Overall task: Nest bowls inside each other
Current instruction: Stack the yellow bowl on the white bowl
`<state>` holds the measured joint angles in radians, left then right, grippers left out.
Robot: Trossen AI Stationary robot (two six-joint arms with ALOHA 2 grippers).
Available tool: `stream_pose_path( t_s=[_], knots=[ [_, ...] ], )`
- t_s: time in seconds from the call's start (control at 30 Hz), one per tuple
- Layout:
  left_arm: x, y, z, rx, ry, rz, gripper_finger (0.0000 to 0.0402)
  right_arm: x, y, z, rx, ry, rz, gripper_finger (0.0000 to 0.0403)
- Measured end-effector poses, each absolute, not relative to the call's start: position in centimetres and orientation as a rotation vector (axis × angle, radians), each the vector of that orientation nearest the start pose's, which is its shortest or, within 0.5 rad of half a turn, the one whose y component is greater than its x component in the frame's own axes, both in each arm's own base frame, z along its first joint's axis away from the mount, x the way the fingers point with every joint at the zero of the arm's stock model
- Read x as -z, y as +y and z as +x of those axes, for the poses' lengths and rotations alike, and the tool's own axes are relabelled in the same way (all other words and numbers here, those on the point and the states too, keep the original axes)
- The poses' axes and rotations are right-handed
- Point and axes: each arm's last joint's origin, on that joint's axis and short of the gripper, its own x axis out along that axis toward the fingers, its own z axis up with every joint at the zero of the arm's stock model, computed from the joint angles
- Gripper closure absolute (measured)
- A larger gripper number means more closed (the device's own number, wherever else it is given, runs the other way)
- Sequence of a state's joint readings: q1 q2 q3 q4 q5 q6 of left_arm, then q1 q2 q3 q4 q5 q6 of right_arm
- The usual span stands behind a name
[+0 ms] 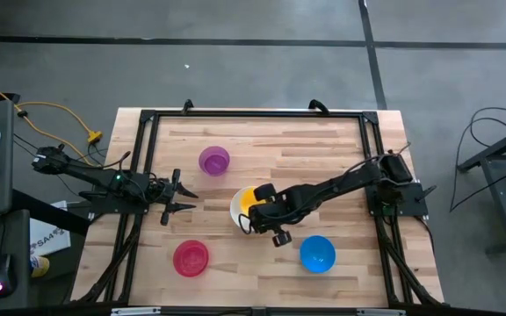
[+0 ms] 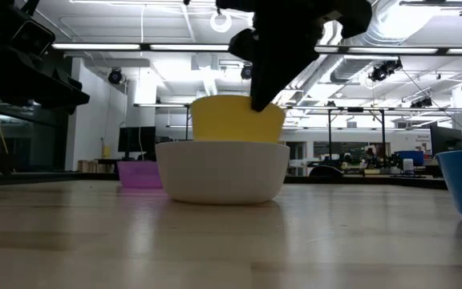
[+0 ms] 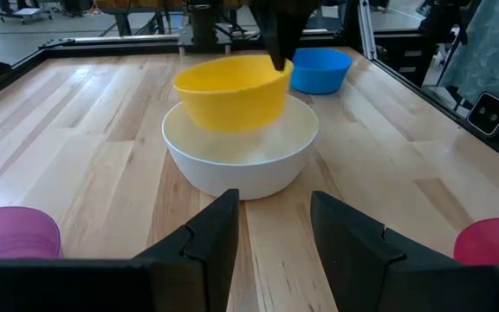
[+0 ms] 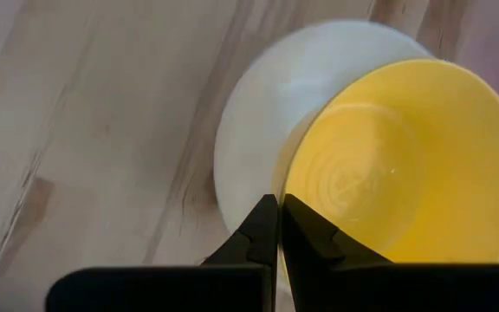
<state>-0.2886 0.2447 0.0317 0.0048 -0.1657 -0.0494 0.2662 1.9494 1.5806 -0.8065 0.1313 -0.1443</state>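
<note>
Next, my right gripper releases the yellow bowl down inside the white bowl (image 1: pixel 248 208) (image 4: pixel 345 152) near the middle of the table.
A yellow bowl (image 3: pixel 232 91) hangs partly lowered into the white bowl (image 3: pixel 241 160), which stands on its base near the table's middle. My right gripper (image 4: pixel 278 212) is shut on the yellow bowl and reaches in from the table's right. A purple bowl (image 1: pixel 214 160) stands farther back, a red-pink bowl (image 1: pixel 191 257) near the front left and a blue bowl (image 1: pixel 317 253) near the front right. My left gripper (image 3: pixel 271 204) waits open at the left, level, pointing at the white bowl from a short way off. My right gripper pinches the yellow bowl's rim (image 4: pixel 282 186), one finger inside the bowl and one outside. The fingers (image 3: pixel 279 48) come steeply from above, slanting in from the table's right. The bowl hangs slightly tilted, its lower part inside the white bowl; whether they touch, I cannot tell.
A black frame (image 1: pixel 148 158) runs around the wooden table (image 1: pixel 341 149). Bare wood lies between the bowls and along the far right. Beyond the table the low view shows a lit room with desks and equipment.
</note>
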Motion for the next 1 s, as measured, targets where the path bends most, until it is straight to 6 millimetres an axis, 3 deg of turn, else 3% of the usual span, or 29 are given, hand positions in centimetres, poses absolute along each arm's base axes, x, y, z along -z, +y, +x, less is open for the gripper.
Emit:
stream_pose_path(
  t_s=[1.0],
  knots=[
    [-15.4, -2.7, 10.7, 0.118, 0.206, -0.003, 0.0256, -18.8, 9.5, 40.9, -0.239, 1.204, -0.351, 0.0399]
  ],
)
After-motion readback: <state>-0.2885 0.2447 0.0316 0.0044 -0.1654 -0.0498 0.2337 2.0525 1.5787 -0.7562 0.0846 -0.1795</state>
